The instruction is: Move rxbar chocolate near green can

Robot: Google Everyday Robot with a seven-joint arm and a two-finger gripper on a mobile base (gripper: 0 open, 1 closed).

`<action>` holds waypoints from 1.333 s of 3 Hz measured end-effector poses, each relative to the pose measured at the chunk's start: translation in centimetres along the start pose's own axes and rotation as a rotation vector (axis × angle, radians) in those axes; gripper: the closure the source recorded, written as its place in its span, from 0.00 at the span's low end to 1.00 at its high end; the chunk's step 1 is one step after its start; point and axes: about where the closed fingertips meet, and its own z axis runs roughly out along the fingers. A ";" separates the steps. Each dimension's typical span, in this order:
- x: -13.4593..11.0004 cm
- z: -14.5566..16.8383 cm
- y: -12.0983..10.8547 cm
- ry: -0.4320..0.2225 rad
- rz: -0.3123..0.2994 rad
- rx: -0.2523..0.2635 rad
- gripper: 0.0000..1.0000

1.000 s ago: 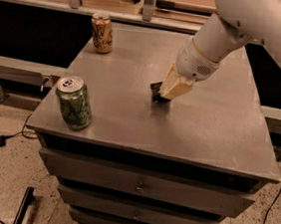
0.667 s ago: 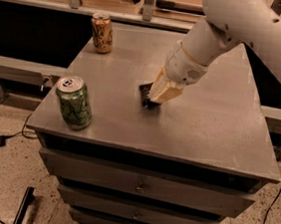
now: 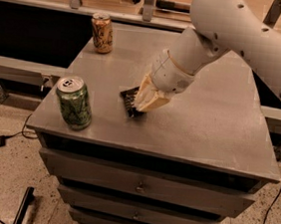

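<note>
Next, my gripper lets go of the rxbar chocolate on the grey cabinet top close beside the green can [image 3: 107, 115].
The green can [image 3: 74, 102] stands upright near the front left corner of the grey cabinet top [image 3: 210, 111]. The rxbar chocolate [image 3: 130, 102], a black wrapped bar, is held in my gripper [image 3: 142, 104] just to the right of the can, low over or on the surface; I cannot tell which. The gripper's tan fingers [image 3: 149, 97] cover most of the bar; only its left end shows. My white arm reaches in from the upper right.
A tan and orange-brown patterned can [image 3: 102, 33] stands at the back left of the top. The cabinet has drawers [image 3: 138, 184] below. A dark ledge runs behind. Cables [image 3: 8, 135] lie on the speckled floor to the left.
My gripper has carried the bar left and toward the front, closer to the green can. Both cans have stayed in place.
</note>
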 end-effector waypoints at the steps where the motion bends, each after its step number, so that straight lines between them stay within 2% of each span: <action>1: -2.2 0.8 1.0 -0.059 -0.072 -0.013 1.00; 2: -4.2 1.3 1.8 -0.112 -0.117 -0.030 1.00; 3: -5.2 2.5 2.1 -0.146 -0.131 -0.058 0.98; 4: -5.6 3.3 2.1 -0.155 -0.133 -0.074 0.76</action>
